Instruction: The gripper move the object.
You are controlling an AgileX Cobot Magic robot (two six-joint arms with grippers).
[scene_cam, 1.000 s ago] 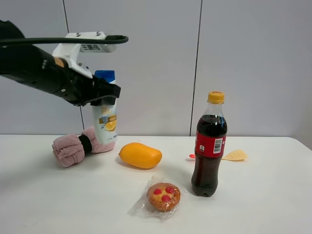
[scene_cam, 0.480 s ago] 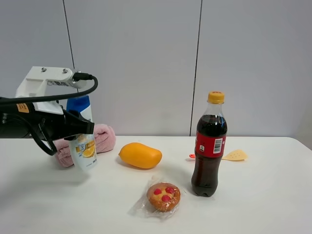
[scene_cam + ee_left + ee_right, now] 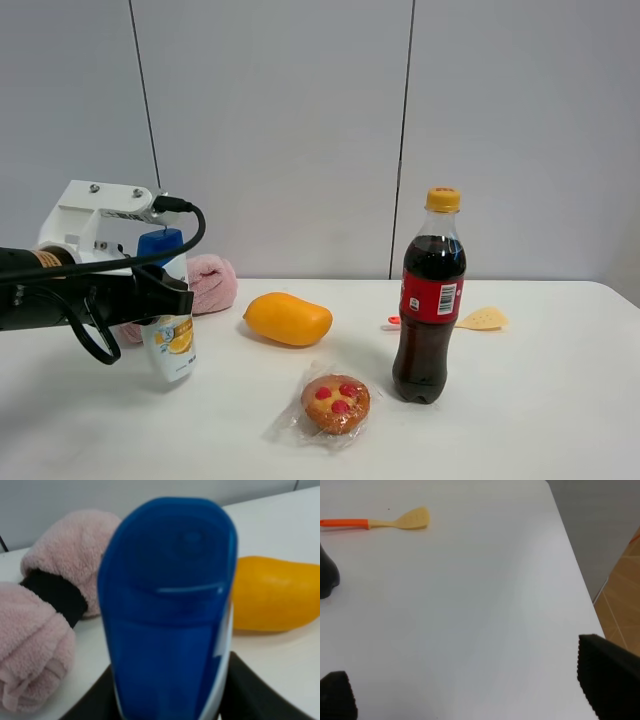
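Note:
My left gripper has a spot in front of the pink rolled towel. It will let go of the white shampoo bottle standing on the table [image 3: 182, 391] there.
The white shampoo bottle [image 3: 170, 345] with a blue cap and an orange-yellow label is held slightly tilted at the table's left, its base at or just above the tabletop. My left gripper [image 3: 160, 298], a black claw under a white mount, is shut on the bottle's upper body. In the left wrist view the blue cap [image 3: 167, 605] fills the picture and black fingers [image 3: 247, 690] show at each side of it. My right gripper [image 3: 470, 690] is open and empty over bare table near the table's right edge; it does not show in the exterior view.
A pink rolled towel [image 3: 205, 283] lies just behind the bottle. A mango [image 3: 288, 318] lies to its right, then a wrapped muffin [image 3: 336, 402] in front and a tall cola bottle [image 3: 430, 300]. A yellow spatula [image 3: 482, 319] lies behind the cola.
My left gripper has carried the shampoo bottle down and to the left, from high above the towel to table level in front of it.

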